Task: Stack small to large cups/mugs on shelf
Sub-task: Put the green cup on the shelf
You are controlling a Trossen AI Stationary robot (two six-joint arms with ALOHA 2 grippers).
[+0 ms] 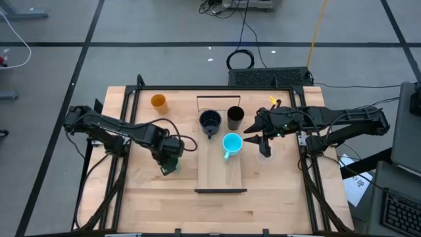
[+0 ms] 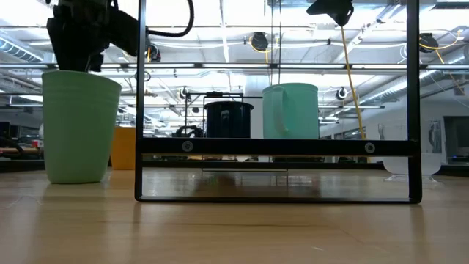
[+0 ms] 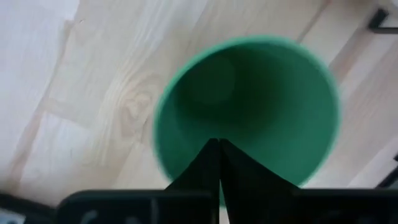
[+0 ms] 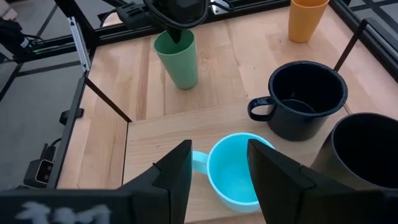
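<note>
I will open my left gripper's shut fingers, which reach over the green cup's opening, and pinch its rim (image 3: 164,169) before I lift the cup toward the shelf.
The green cup (image 1: 171,165) stands upright on the tabletop, left of the shelf (image 1: 220,174). My left gripper (image 1: 169,157) is shut right above its mouth (image 3: 249,112). The bright blue mug (image 1: 231,143), the dark mug (image 1: 210,121) and the tall black cup (image 1: 235,117) stand on the shelf's far half. My right gripper (image 4: 217,163) is open and hangs just right of the blue mug (image 4: 239,169), past the shelf's right edge. The small clear cup (image 1: 265,150) stands on the table right of the shelf. The orange cup (image 1: 158,101) stands at the far left. My left gripper points down with its shut fingers (image 3: 217,162) over the near side of the green cup's mouth. The fingers hide the rim below them, so I cannot tell whether they touch the cup. The cup stands upright on the table (image 2: 77,125).
Black frame bars (image 2: 139,110) rise at the shelf's short ends. The shelf's near half (image 1: 220,178) is bare board. Black rails (image 1: 122,164) run along the table's left and right sides. A dark keyboard-like box (image 1: 270,77) lies past the far edge.
</note>
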